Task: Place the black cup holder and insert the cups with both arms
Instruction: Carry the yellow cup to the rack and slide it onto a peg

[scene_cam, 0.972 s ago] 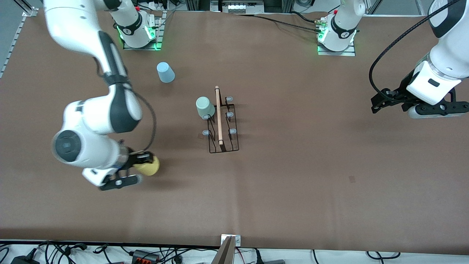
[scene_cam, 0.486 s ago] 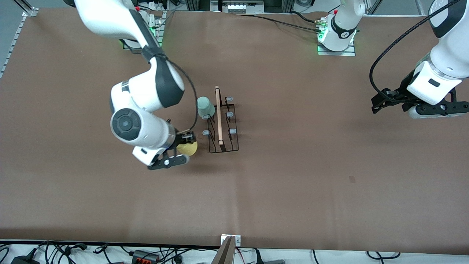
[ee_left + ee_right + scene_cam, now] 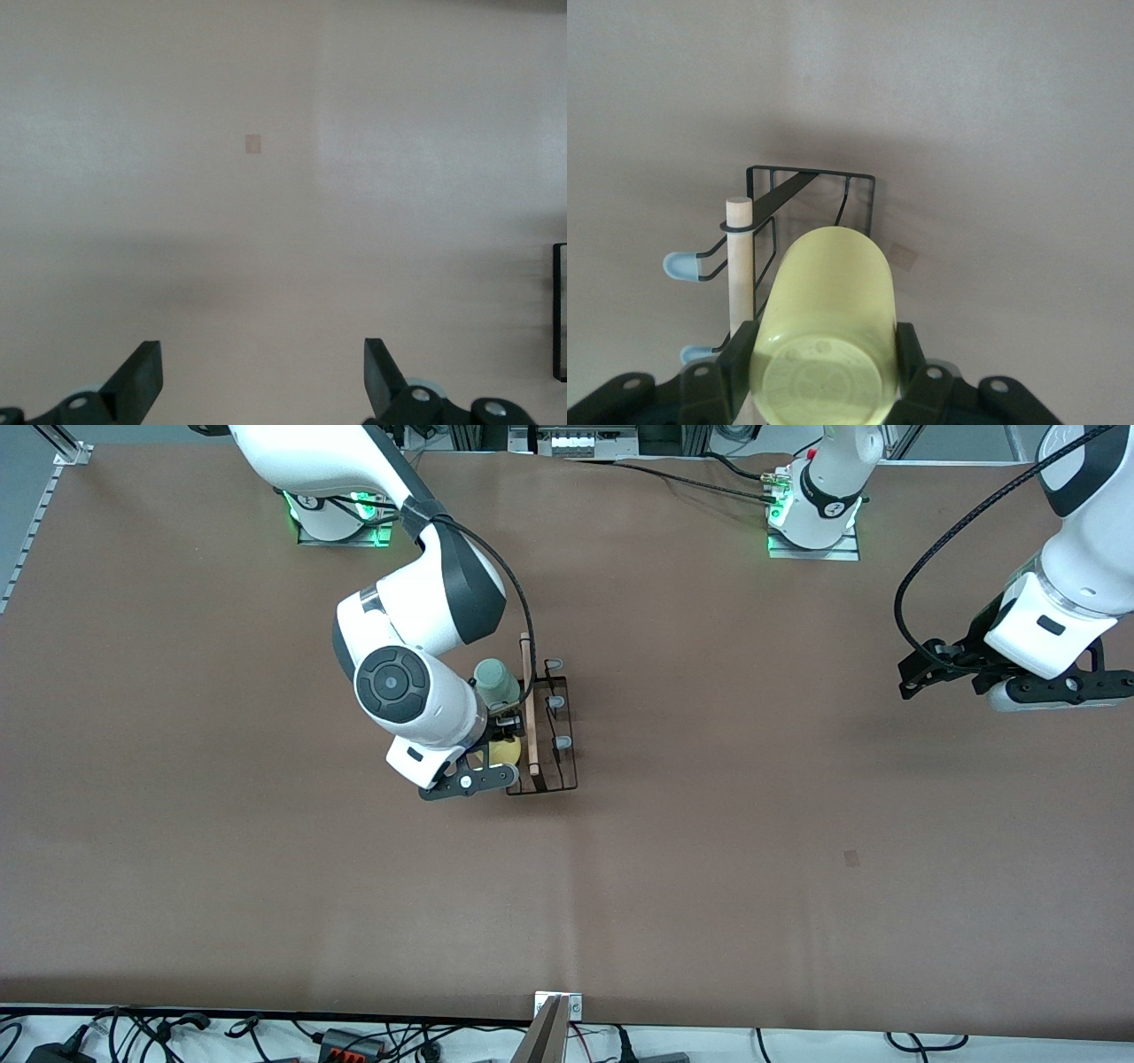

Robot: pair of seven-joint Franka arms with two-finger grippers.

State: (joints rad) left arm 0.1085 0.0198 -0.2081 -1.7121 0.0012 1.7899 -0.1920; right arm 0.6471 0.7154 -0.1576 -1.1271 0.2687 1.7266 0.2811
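Note:
My right gripper is to let go of the yellow cup, and then the cup will rest on the holder's peg [image 3: 500, 763] [image 3: 833, 266] beside the pale sage green cup.
The black cup holder [image 3: 542, 726] with its light wooden rod stands mid-table and also shows in the right wrist view [image 3: 788, 212]. A pale sage green cup [image 3: 495, 682] sits upside down on one of its pegs. My right gripper [image 3: 498, 751] is shut on the yellow cup [image 3: 505, 751], also seen in the right wrist view [image 3: 826, 328], held over the holder's side toward the right arm's end of the table. My left gripper [image 3: 921, 673] is open and empty, waiting over the left arm's end of the table. The light blue cup is hidden.
Both arm bases [image 3: 811, 522] stand along the table edge farthest from the front camera. A small patch [image 3: 851, 857] marks the brown table cover, nearer to the camera. Cables lie along the table's nearest edge.
My right arm has carried the yellow cup from the right arm's end of the table to the holder. It now hides the light blue cup. The left arm has not moved.

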